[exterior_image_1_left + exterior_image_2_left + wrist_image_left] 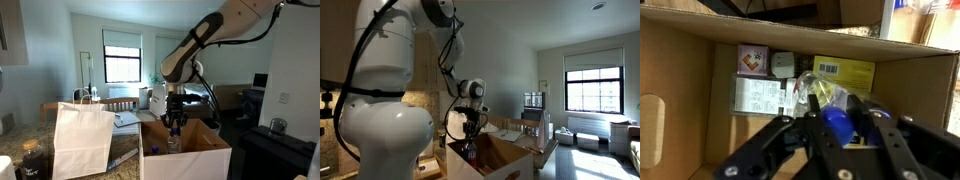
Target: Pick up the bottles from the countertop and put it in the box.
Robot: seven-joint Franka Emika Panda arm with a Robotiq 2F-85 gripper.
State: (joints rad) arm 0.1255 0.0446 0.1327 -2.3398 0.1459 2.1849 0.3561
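Observation:
My gripper has the clear plastic bottle. It will let go of it on the yellow packet inside the box [167,151] [840,80], next to the small white carton.
My gripper [834,111] is shut on a clear plastic bottle [823,92] by its blue cap [838,124], and the bottle's body points down into the box [680,90]. In both exterior views the gripper [177,121] [470,141] hangs over the open cardboard box [195,157] [510,155], its fingers at about the level of the rim. The bottle [173,139] dips below the rim. The dark speckled countertop [14,152] shows at the left in an exterior view. I see a dark bottle on it.
A white paper bag [82,140] with handles stands beside the box. Inside the box lie a white labelled pack [760,96], a yellow packet [845,70] and a small light purple carton [752,61]. A dark cabinet [272,150] stands on the box's other side.

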